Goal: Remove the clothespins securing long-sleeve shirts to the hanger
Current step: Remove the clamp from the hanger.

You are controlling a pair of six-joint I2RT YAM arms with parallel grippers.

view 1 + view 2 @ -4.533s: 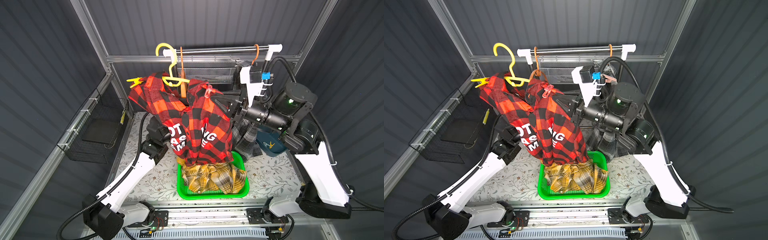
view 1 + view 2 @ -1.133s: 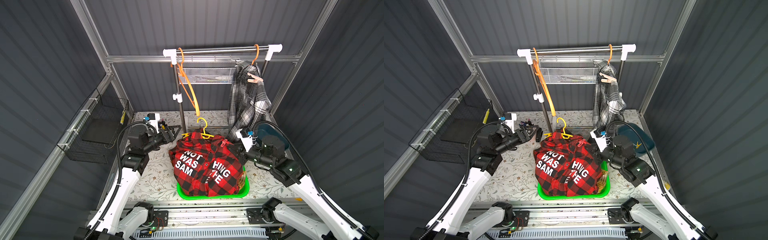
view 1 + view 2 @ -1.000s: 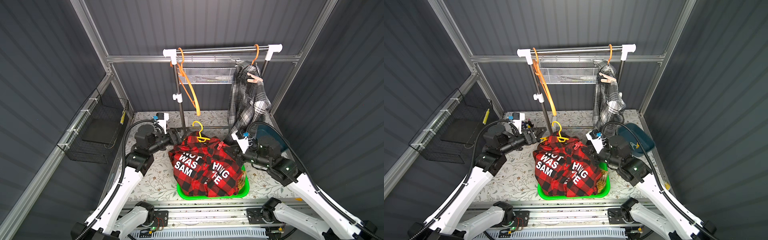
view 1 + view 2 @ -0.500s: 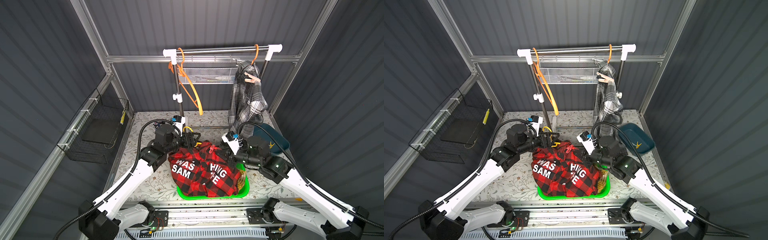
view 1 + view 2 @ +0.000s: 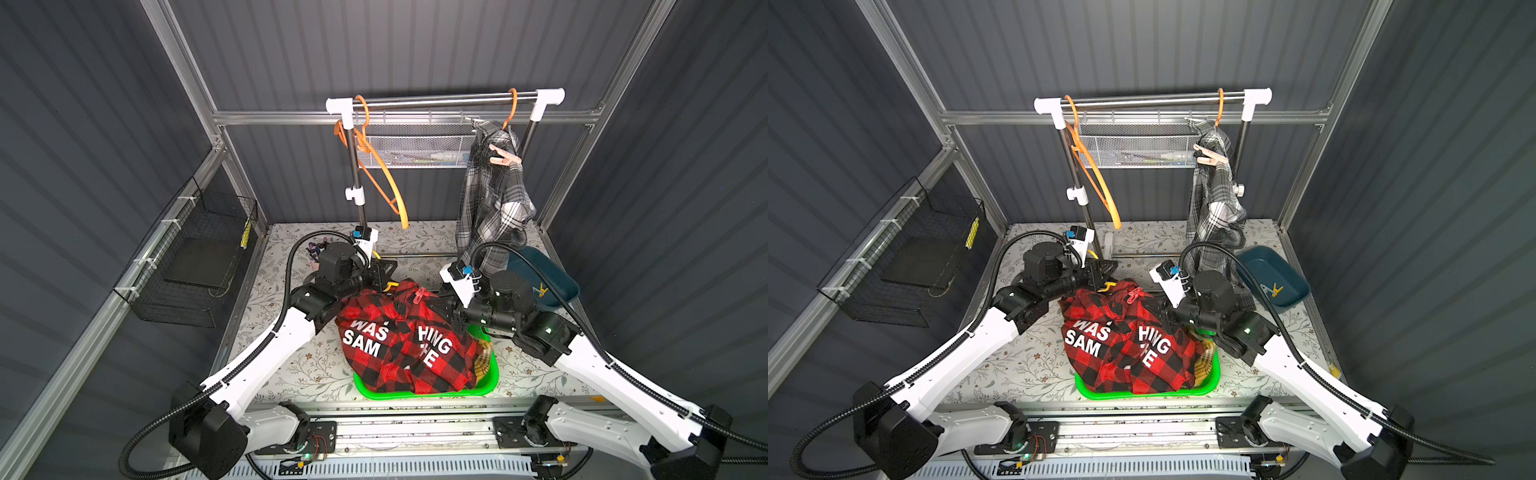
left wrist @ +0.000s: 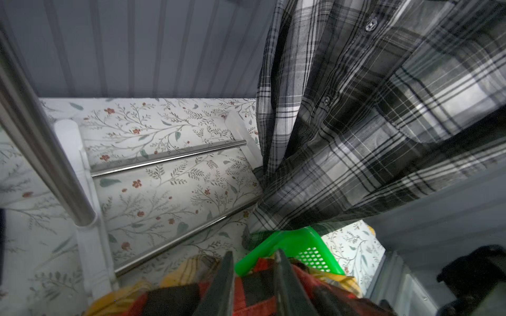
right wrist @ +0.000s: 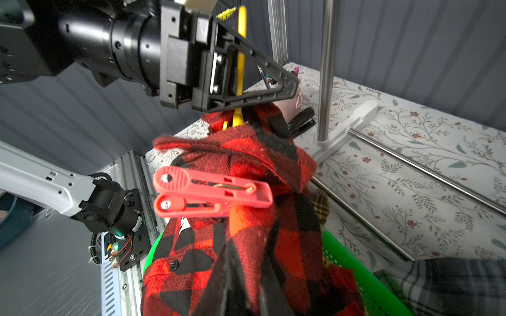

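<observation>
I have my right gripper shut on the shirt's cloth beside the clothespin, so I need to open my right gripper and take the red clothespin itself (image 5: 419,295) before I pull it off.
The red-and-black shirt (image 5: 399,340) with white letters lies heaped over the green basket (image 5: 492,376), still on its yellow hanger (image 7: 240,54). A red clothespin (image 7: 210,194) grips its shoulder; in a top view it shows at the heap's top (image 5: 1133,294). My right gripper (image 7: 241,257) is shut on the shirt's cloth just beside that clothespin. My left gripper (image 6: 254,260) is closing around the hanger's neck, above the collar cloth. The grey plaid shirt (image 5: 492,199) hangs from the rail under a salmon clothespin (image 5: 505,157). The yellow shirt (image 5: 484,361) lies in the basket.
An empty orange hanger (image 5: 382,178) hangs at the rail's left end beside the rack post (image 5: 357,183). A dark blue tray (image 5: 557,282) behind my right arm holds a yellow clothespin (image 5: 1273,289). A black wire basket (image 5: 195,266) hangs on the left wall.
My left arm has swung in from the left to the hanger's neck and its jaws are closing there. The right arm has drawn the shirt's top a little to the left.
</observation>
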